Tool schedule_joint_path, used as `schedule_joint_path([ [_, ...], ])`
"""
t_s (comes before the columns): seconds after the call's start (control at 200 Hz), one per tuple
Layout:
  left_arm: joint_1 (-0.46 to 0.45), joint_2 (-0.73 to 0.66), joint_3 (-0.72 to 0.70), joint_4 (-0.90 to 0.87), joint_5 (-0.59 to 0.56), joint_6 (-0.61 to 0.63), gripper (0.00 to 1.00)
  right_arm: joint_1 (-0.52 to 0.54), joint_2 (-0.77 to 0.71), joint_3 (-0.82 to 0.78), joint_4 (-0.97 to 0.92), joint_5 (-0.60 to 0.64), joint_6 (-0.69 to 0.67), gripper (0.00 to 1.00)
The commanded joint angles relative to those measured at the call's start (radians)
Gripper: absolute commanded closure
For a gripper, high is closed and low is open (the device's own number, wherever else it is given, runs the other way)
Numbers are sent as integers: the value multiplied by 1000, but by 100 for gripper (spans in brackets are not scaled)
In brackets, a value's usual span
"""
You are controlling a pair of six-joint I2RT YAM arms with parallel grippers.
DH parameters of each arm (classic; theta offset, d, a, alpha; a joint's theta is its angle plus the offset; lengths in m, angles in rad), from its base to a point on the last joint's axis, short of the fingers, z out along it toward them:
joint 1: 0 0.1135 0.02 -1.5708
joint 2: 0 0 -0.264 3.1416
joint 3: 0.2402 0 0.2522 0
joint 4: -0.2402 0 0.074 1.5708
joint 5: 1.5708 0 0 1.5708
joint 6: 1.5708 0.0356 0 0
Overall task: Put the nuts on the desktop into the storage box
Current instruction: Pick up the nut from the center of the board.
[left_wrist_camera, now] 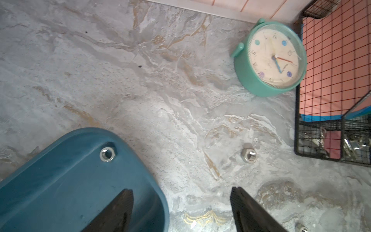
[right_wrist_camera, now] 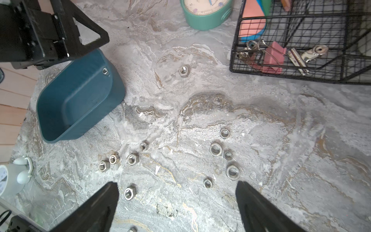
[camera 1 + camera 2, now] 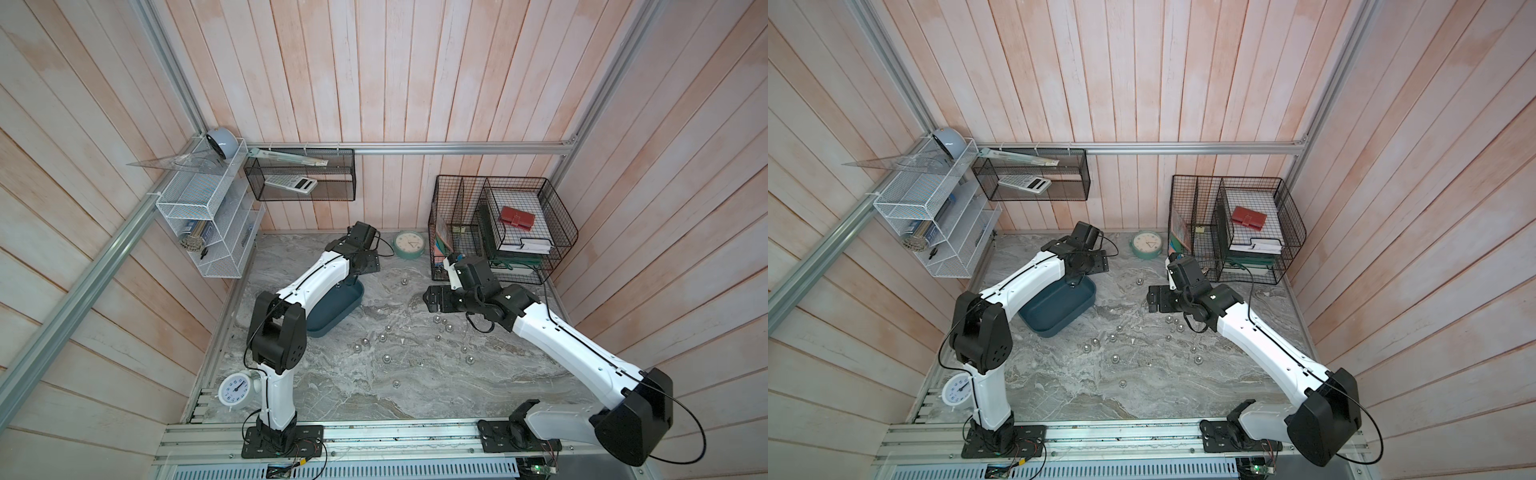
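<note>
The lone nut in front of the mint-green clock is next for my left gripper, which should go there and close on the nut's sides point(image 3: 404, 281) point(image 1: 249, 155).
The dark teal storage box point(image 3: 337, 308) point(image 3: 1059, 309) point(image 2: 80, 100) sits at the left of the grey marble desktop point(image 3: 415, 395). One nut point(image 1: 107, 154) point(image 2: 105, 70) lies inside it at a far corner. My left gripper point(image 1: 180, 189) point(image 3: 368, 265) hangs open over that corner's rim, one finger above the box and the other above the desktop, holding nothing. Several silver nuts point(image 3: 387, 358) point(image 2: 215, 149) are scattered mid-desktop, and one lone nut point(image 1: 249, 155) point(image 3: 402, 282) lies further back. My right gripper point(image 2: 176, 183) point(image 3: 432, 297) hovers open and empty above the scattered nuts.
A mint-green clock point(image 3: 409, 244) point(image 1: 271, 60) lies face up near the back wall. Black wire baskets point(image 3: 498, 228) with papers and clips fill the back right corner. A white clock point(image 3: 234, 388) lies face up by the left arm's base. A white wire shelf point(image 3: 208, 216) and a black basket point(image 3: 299, 178) hang on the walls.
</note>
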Motion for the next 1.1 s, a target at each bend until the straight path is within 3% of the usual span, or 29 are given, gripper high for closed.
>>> schedule_joint_path([
  [0.0,-22,77,75,-40,11,31,18,-10,-40,-25,-31,43,23,2],
  [0.665,-149,395,437,-54,-14,148,22,-58,-147,-64,-125,92,54,2],
  [1.095,-169,477,467,-48,9,146,27,-61,-157,-68,-142,90,66,2],
])
